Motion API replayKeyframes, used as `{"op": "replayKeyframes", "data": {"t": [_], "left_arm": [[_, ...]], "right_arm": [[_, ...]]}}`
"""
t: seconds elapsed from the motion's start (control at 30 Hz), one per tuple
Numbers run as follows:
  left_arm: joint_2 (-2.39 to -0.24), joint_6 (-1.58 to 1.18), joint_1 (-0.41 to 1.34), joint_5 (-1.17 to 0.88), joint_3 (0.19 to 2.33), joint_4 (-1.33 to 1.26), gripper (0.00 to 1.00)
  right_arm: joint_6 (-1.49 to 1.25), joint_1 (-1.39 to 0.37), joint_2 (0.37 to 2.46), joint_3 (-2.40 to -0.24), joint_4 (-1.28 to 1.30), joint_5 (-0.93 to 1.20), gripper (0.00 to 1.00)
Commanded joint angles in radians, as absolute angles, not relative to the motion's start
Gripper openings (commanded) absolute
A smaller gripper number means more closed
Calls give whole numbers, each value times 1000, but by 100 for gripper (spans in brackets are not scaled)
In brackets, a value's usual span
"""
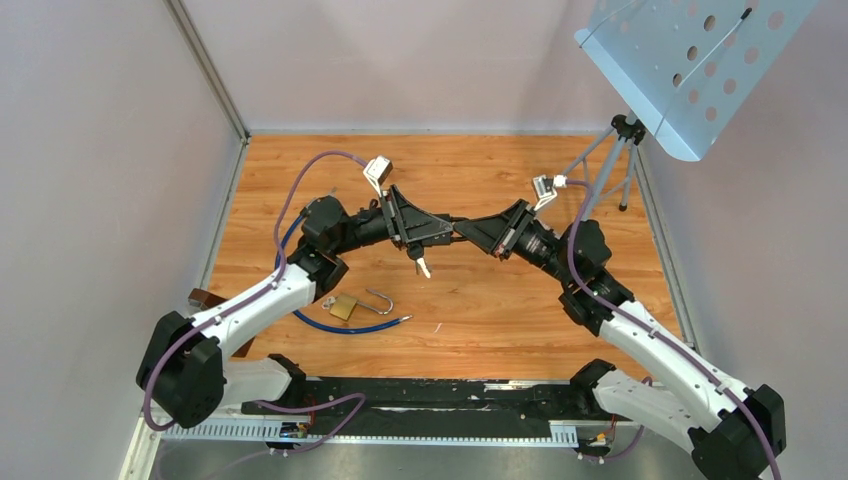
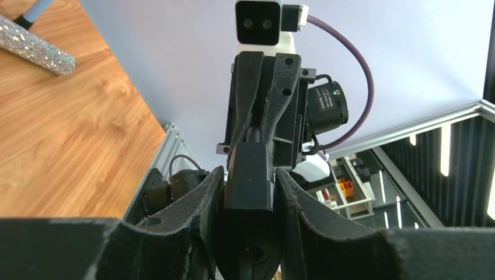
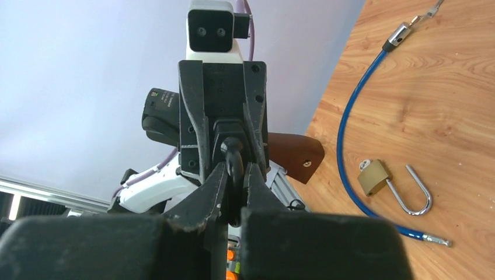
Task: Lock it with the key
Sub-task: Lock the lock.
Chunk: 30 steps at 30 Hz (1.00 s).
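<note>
The robot's right gripper will put the black padlock down on the bare wood (image 1: 464,218), farther outward than where the robot's two grippers meet now.
The key (image 1: 423,264) is silver and hangs down in mid-air over the middle of the table. My left gripper (image 1: 446,236) and right gripper (image 1: 468,232) meet at the black padlock. In the left wrist view the left gripper (image 2: 248,175) has its fingers on either side of the black padlock (image 2: 251,251). In the right wrist view the right gripper (image 3: 234,169) pinches the black padlock's shackle. The brass padlock (image 1: 343,307) lies on the table with its shackle open, below the left arm. It also shows in the right wrist view (image 3: 373,177).
A blue cable (image 1: 350,325) curves round the padlock and also shows in the right wrist view (image 3: 344,146). A brown block (image 1: 205,298) lies at the table's left edge. A perforated music stand (image 1: 690,60) on a tripod (image 1: 620,150) stands at the back right.
</note>
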State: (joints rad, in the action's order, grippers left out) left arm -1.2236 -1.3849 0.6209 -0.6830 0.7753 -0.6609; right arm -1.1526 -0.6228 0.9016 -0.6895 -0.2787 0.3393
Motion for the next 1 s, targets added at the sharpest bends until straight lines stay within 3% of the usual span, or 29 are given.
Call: {"op": "replayKeyframes", "data": {"t": [0.0,0.03,0.07,0.1,0.17,0.37,0.57,0.97], "left_arm": [[-1171,-1387,623,-704,788,-773,52],[-1165,-1379,623,-708,787,-753,69],[-1160,-1353,623,-712,787,-739,78],[-1151,-1335,621,-721,792,-701,94],[-1135,-1275,610,-744,798,-621,99],[-1090,-1074,557,-827,798,-401,100],[-1063,-962,516,-942,796,-353,92],[-1040,-992,508,-1062,795,-479,50]], "right_arm": [[-1135,-620,914,-740,-319,365,0],[-1128,-620,909,-743,-310,361,0],[-1120,-620,902,-748,-297,352,0],[-1107,-619,893,-754,-279,341,0],[-1079,-612,873,-771,-251,346,0],[-1014,-588,815,-823,-183,405,0],[-969,-584,782,-857,-150,463,0],[-948,-584,778,-894,-144,545,0]]}}
